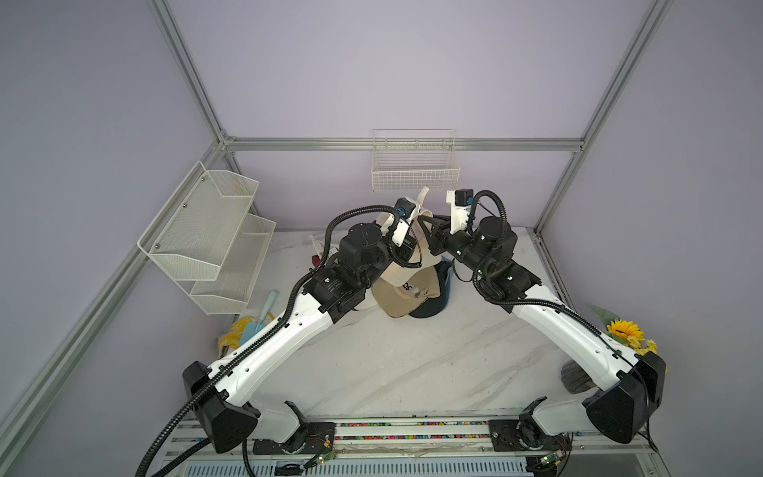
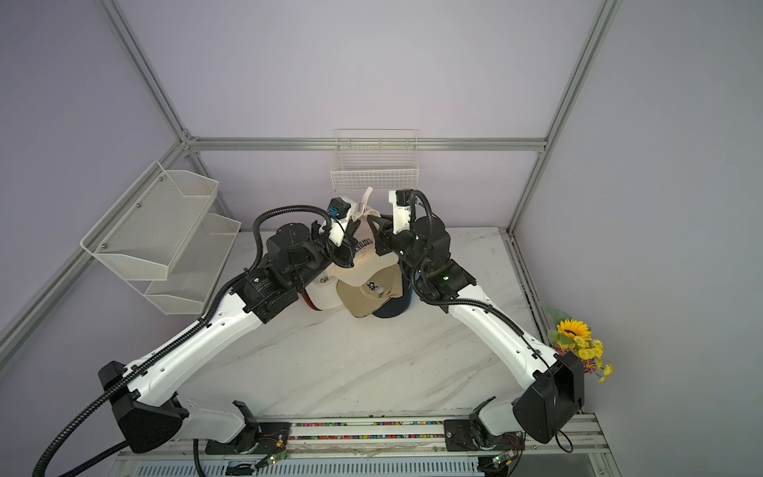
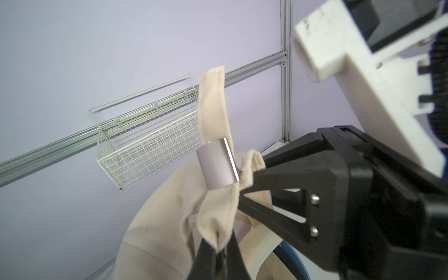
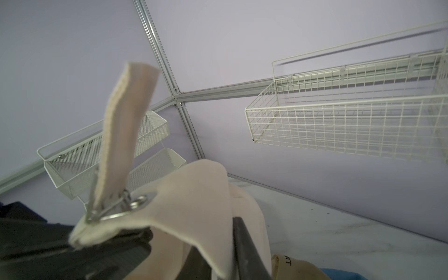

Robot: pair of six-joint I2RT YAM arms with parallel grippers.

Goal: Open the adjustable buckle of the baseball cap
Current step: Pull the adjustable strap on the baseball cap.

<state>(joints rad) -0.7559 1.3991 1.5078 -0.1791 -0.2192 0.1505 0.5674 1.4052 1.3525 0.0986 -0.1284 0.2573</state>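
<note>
The robot's right gripper is on the cap's back edge, short of the buckle, so it should open and pinch beside the buckle (image 3: 239,161) before the left gripper pulls.
A cream baseball cap (image 1: 402,270) (image 2: 363,247) is held up above the table between both arms. Its silver buckle (image 3: 218,167) (image 4: 116,208) sits on the back strap, and the strap's loose tail (image 3: 213,104) (image 4: 126,126) stands upward out of it. My left gripper (image 3: 219,254) is shut on the cream fabric just below the buckle. My right gripper (image 3: 252,179) (image 4: 215,237) comes in from the other side. Its fingers stand apart, with a fold of the cap's back edge lying between them.
Under the held cap lies a pile of others: a tan cap (image 1: 398,301), a navy one (image 1: 429,309) and a white one (image 2: 326,293). A wire basket (image 1: 415,173) hangs on the back wall and a mesh shelf (image 1: 210,235) at the left. Sunflowers (image 1: 625,330) stand far right.
</note>
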